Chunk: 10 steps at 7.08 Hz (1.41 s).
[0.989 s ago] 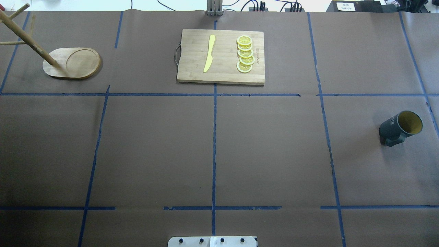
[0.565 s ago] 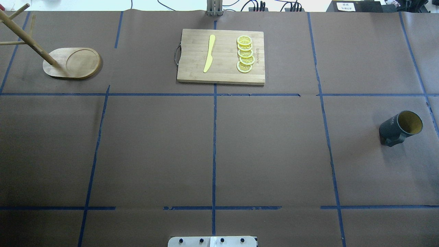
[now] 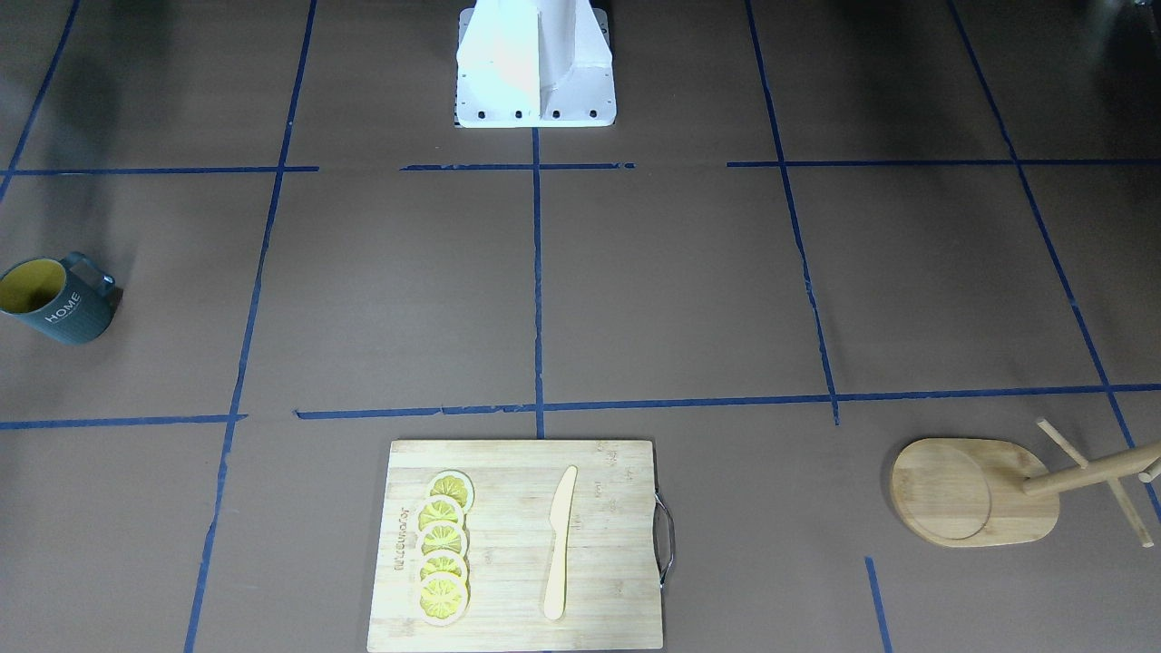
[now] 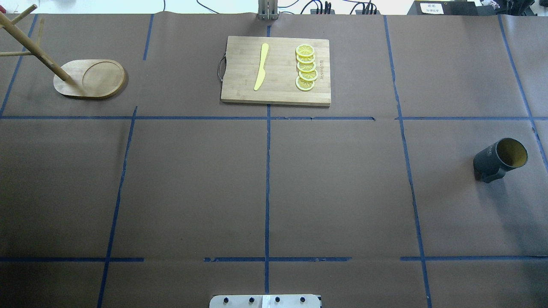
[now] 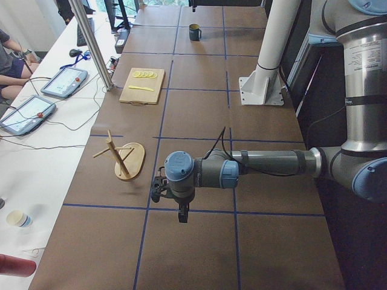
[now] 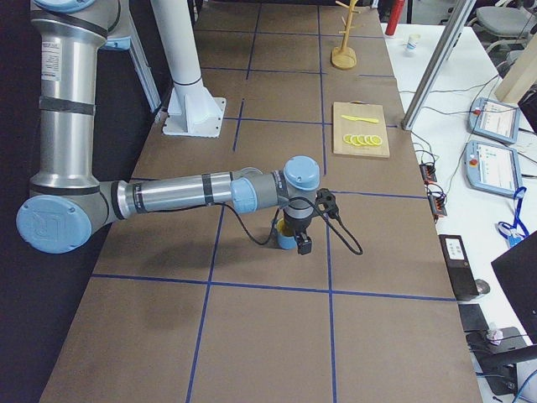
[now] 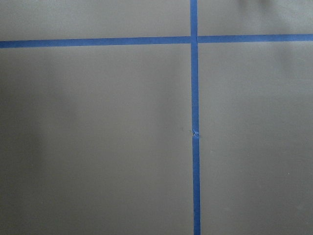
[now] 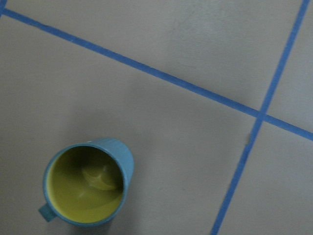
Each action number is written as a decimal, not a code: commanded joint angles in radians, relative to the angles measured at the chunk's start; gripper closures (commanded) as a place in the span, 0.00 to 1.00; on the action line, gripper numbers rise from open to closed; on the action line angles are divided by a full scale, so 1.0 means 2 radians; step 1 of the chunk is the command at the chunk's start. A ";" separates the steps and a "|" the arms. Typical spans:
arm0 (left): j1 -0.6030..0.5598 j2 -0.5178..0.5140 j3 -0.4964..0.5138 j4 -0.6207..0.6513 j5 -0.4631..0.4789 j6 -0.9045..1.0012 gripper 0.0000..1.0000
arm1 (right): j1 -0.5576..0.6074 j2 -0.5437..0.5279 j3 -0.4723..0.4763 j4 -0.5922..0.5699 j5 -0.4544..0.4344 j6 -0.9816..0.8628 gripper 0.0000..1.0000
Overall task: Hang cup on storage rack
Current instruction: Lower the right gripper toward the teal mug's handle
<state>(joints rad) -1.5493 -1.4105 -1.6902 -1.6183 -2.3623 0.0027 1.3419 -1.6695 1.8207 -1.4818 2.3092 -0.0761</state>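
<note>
The robot's right gripper needs to next move to the cup's rim (image 3: 4, 308) (image 8: 122, 169) opposite the handle and close there, with one finger inside the cup.
The cup (image 4: 498, 160), dark blue-grey with a yellow inside, stands on the table at the right; it is at the left in the front-facing view (image 3: 56, 304). The right wrist view looks down into it (image 8: 88, 181). The storage rack (image 4: 90, 79) stands far left; it also shows in the front-facing view (image 3: 975, 494). My right gripper (image 6: 300, 243) hangs over the cup and shows in the exterior right view and at the top edge of the exterior left view. My left gripper (image 5: 181, 212) hangs near the rack (image 5: 124, 158) and shows only in the exterior left view. I cannot tell whether either is open or shut.
A bamboo cutting board (image 4: 276, 70) at the far middle carries a yellow knife (image 4: 261, 66) and several lemon slices (image 4: 306, 67). The robot's white base (image 3: 535, 63) stands at the near edge. Blue tape lines cross the brown table.
</note>
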 commanded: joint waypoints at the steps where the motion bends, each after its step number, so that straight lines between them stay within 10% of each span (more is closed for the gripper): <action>1: 0.000 0.000 0.000 0.000 0.000 0.000 0.00 | -0.053 0.010 0.002 -0.001 -0.003 0.005 0.00; 10: 0.001 0.000 0.000 -0.002 0.000 0.001 0.00 | -0.077 0.043 -0.071 -0.001 -0.004 0.005 0.00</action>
<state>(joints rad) -1.5478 -1.4097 -1.6903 -1.6214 -2.3623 0.0046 1.2063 -1.5838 1.6995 -1.4834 2.3021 -0.0658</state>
